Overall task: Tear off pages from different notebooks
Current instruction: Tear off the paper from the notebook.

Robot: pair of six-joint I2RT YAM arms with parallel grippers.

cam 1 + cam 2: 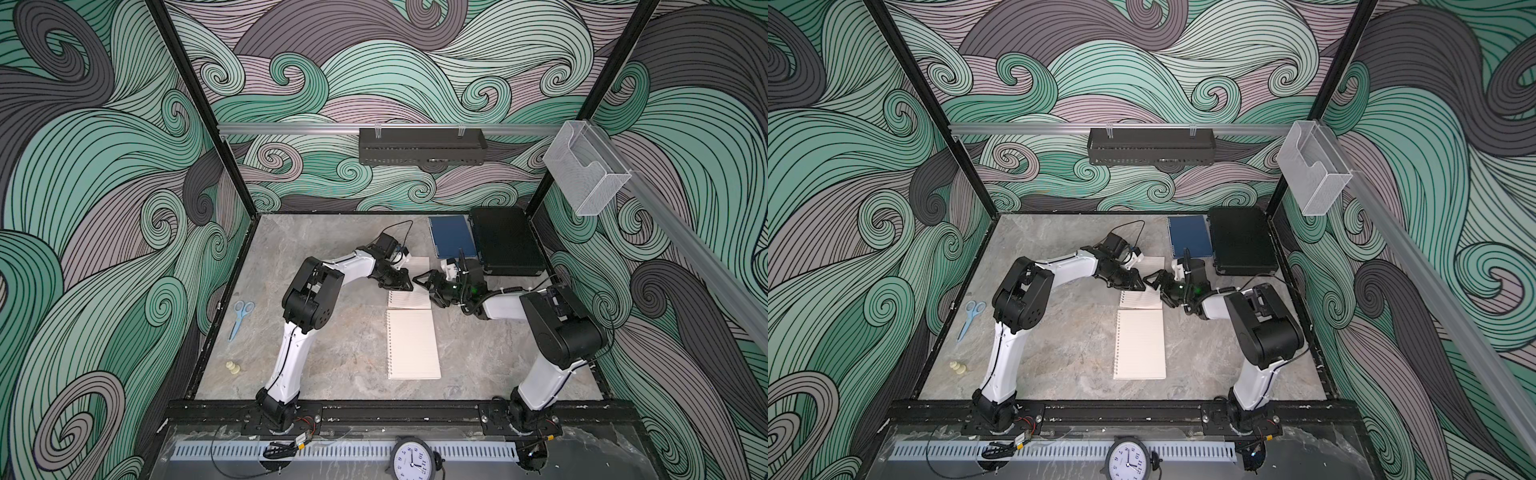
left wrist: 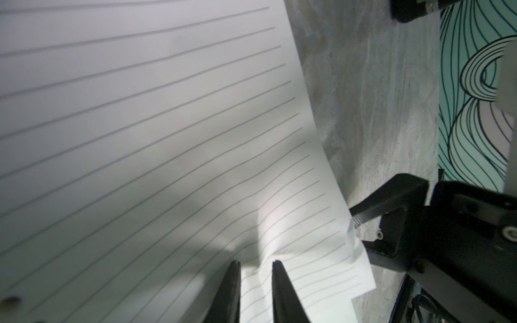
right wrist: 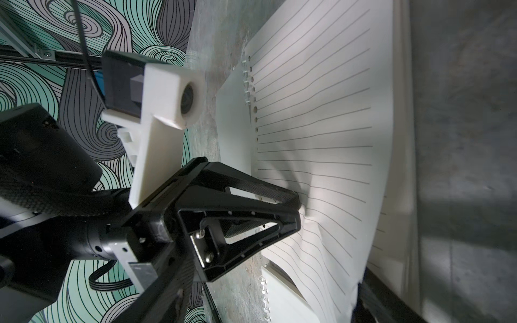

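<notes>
My right gripper needs to next close on the outer edge of the white notebook's top page, near the page's far corner (image 1: 429, 261).
A white lined notebook (image 1: 409, 300) lies mid-table between both grippers. Its top page (image 3: 321, 156) arches up off the pad and wrinkles around my left gripper (image 3: 298, 208), whose jaws stand nearly together with a raised fold of that page (image 2: 195, 139) pinched between them (image 2: 256, 263). My right gripper (image 1: 422, 281) is open, its jaws above and below the page's outer corner (image 2: 354, 243). A cream notebook (image 1: 413, 345) lies open nearer the front. The blue-covered notebook (image 1: 453, 237) sits at the back. The white notebook's pale cover (image 1: 419, 262) lies turned back on its spiral.
A black hard case (image 1: 505, 241) lies at the back right beside the blue notebook. Blue scissors (image 1: 240, 318) and a small cream piece (image 1: 233, 368) lie along the left wall. A clock (image 1: 411, 459) stands on the front rail.
</notes>
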